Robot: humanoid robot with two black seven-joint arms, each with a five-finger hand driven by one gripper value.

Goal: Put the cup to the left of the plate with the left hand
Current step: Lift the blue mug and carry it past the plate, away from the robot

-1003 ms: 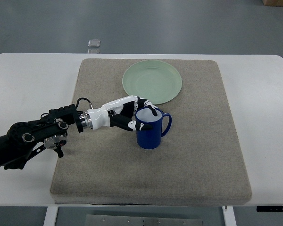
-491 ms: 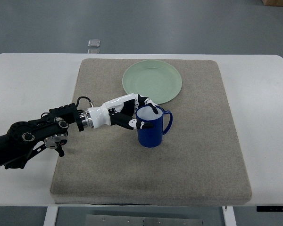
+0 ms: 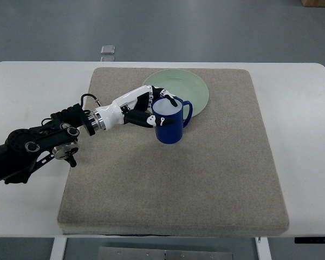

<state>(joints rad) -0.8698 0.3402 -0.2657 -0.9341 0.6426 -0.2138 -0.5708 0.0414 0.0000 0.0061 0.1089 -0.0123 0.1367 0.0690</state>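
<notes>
The blue cup will go down from my left gripper onto the grey mat's far corner (image 3: 108, 96) nearest the small pale object.
A blue cup (image 3: 170, 123) with its handle pointing right is held at its rim by my left hand (image 3: 154, 110), whose fingers are curled around the cup's left side and top. The cup hangs over the near edge of the pale green plate (image 3: 190, 88), covering part of it. My left arm comes in from the left edge across the mat. The right hand is out of the picture.
A grey mat (image 3: 206, 179) covers most of the white table (image 3: 27, 92). A small pale object (image 3: 108, 50) lies on the floor beyond the table's far edge.
My left hand has carried the cup away from me and slightly left, from the mat in front of the plate to over the plate's near edge.
</notes>
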